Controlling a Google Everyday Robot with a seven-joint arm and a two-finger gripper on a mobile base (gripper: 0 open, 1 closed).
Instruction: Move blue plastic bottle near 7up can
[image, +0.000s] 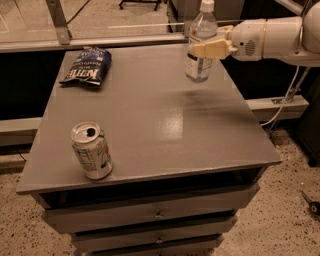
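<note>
Next, I release the plastic bottle on the grey table (129, 146) beside the 7up can, slightly farther back.
The plastic bottle (200, 42) is clear with a white cap and a white label. It hangs upright a little above the far right part of the grey table (150, 110). My gripper (206, 48) reaches in from the right on a white arm and is shut on the bottle's middle. The 7up can (91, 151) is silver-white with green markings and an open top. It stands near the table's front left edge, far from the bottle.
A dark blue chip bag (87, 66) lies at the far left of the table. Drawers (155, 215) sit under the tabletop. A metal rail (100, 42) runs behind the table. A cable (285, 100) hangs at the right.
</note>
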